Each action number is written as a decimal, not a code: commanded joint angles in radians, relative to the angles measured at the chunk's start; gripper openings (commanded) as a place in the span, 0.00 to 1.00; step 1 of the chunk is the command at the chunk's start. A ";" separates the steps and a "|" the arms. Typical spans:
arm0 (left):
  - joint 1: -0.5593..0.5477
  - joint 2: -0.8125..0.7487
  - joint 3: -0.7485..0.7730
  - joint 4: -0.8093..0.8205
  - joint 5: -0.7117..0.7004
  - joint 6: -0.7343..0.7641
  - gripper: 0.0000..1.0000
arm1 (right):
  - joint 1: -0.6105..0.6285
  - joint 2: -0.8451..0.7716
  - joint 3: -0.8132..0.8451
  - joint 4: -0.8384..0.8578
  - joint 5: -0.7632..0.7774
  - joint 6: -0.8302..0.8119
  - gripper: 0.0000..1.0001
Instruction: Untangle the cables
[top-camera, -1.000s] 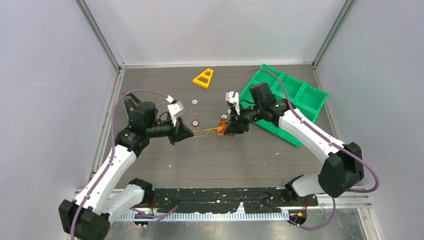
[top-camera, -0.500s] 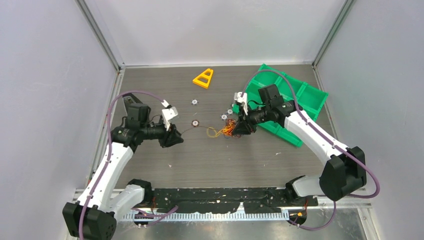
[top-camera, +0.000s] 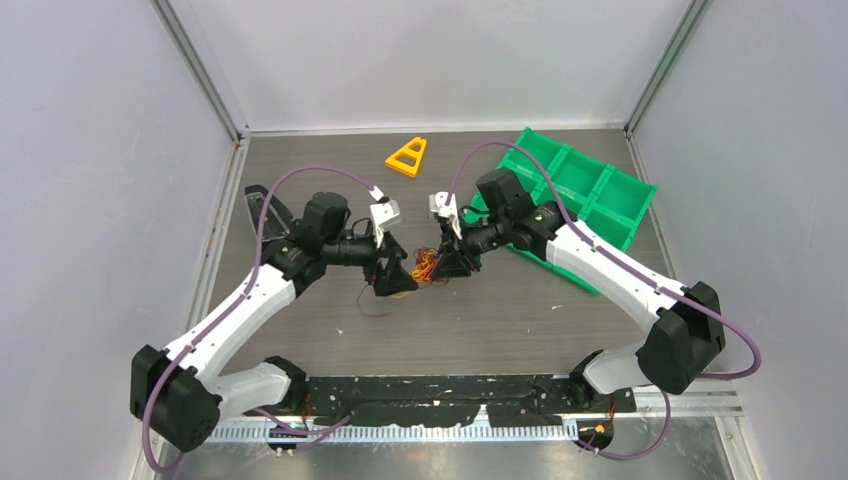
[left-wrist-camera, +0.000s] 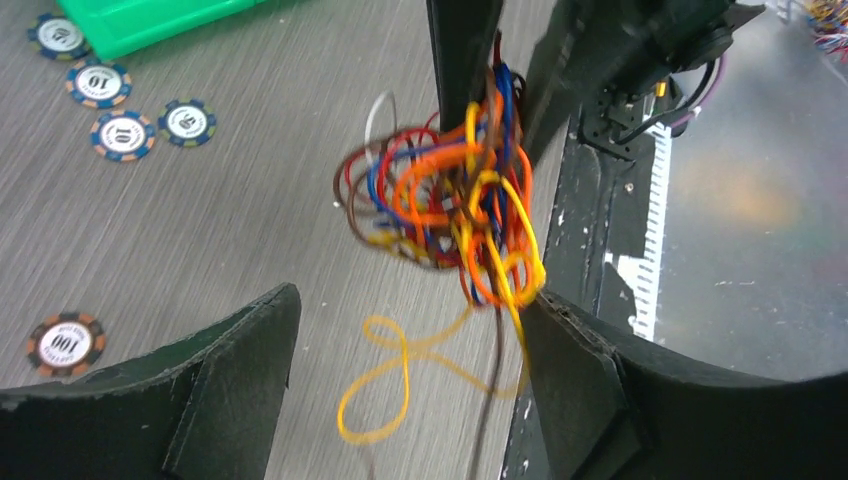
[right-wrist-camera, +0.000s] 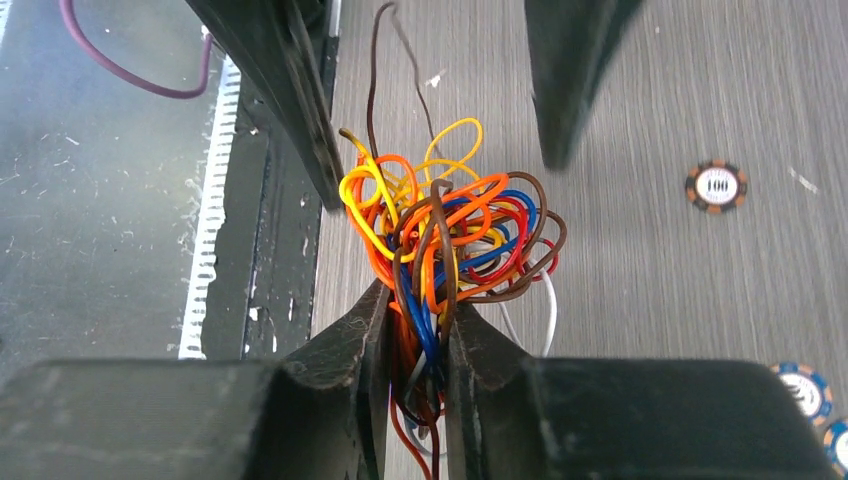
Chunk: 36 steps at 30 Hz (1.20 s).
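Note:
The right gripper pinches the clump's wires together, so the left gripper should take the yellow wires (left-wrist-camera: 508, 215) while the right gripper regrips the white wires and pulls away.
The cables (right-wrist-camera: 450, 220) are a knotted clump of thin orange, yellow, red, blue, brown and white wires, held just above the table. My right gripper (right-wrist-camera: 415, 310) is shut on the clump's near end, with strands pinched between both fingers. In the top view the cables (top-camera: 428, 268) hang between the two grippers at the table's middle. My left gripper (left-wrist-camera: 410, 350) stands open and holds nothing, its right finger (left-wrist-camera: 590, 390) brushing the yellow strands of the cables (left-wrist-camera: 450, 200). A loose yellow loop (left-wrist-camera: 385, 385) and a brown strand trail down onto the table.
Poker chips (left-wrist-camera: 125, 135) lie scattered on the wood-grain table, one marked 100 (right-wrist-camera: 717, 186) near the clump. A green divided bin (top-camera: 580, 190) sits at the back right and a yellow triangle (top-camera: 408, 155) at the back. A black strip (top-camera: 450, 390) lines the near edge.
My left gripper let go of the yellow strand, opened wide and swung right, up to the clump. The stretched strand fell slack. My right gripper shifted slightly left, still holding the clump.

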 joint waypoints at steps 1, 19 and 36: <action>-0.038 0.040 0.049 0.151 0.033 -0.090 0.77 | 0.034 0.004 0.075 0.044 -0.042 0.007 0.26; 0.007 -0.090 -0.040 0.079 0.045 0.109 0.00 | -0.069 -0.038 0.146 0.004 -0.075 0.260 0.80; 0.048 -0.142 -0.021 -0.069 -0.070 0.128 0.00 | -0.133 0.022 0.145 -0.017 0.055 0.202 0.06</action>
